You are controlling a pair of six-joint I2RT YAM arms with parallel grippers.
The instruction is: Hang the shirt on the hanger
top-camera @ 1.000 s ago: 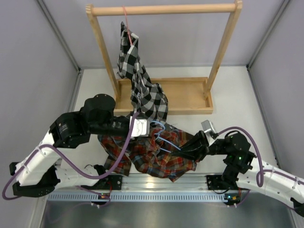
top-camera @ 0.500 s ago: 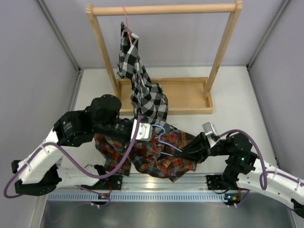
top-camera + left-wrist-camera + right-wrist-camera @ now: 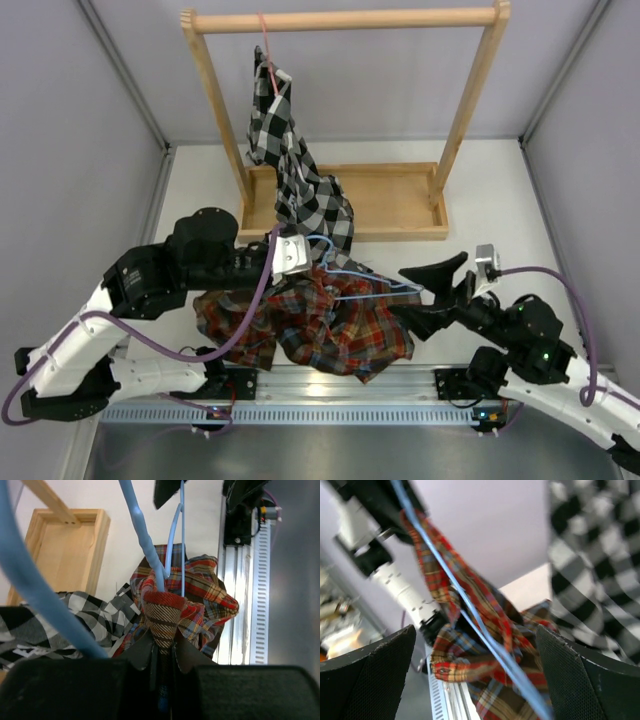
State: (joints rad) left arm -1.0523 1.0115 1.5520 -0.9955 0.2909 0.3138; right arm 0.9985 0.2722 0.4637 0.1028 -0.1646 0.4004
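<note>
Next, my right gripper grabs the shirt's top fold (image 3: 361,304) next to the hanger's near-side wire, because the fabric should go over the end of the hanger.
The red, orange and blue plaid shirt (image 3: 320,330) lies bunched at the table's near edge. The light-blue wire hanger (image 3: 352,287) lies across its top, and its wire runs down into the fabric (image 3: 150,550). My left gripper (image 3: 300,262) is shut on a fold of the shirt (image 3: 165,615), holding it up. My right gripper (image 3: 432,292) stands wide open just right of the shirt. The hanger's wire (image 3: 485,635) passes between its fingers (image 3: 367,680) without touching either, with the shirt (image 3: 465,615) behind it.
A black-and-white checked shirt (image 3: 300,180) hangs on a pink-red hanger (image 3: 266,55) from the wooden rack (image 3: 340,20), draping down to the rack's base tray (image 3: 400,200) and close to my left gripper. The metal rail (image 3: 330,385) runs along the near edge.
My right gripper has opened, let go and drawn back to the right. My left gripper has shut on the shirt's fold and shifted slightly left, lifting the fabric.
</note>
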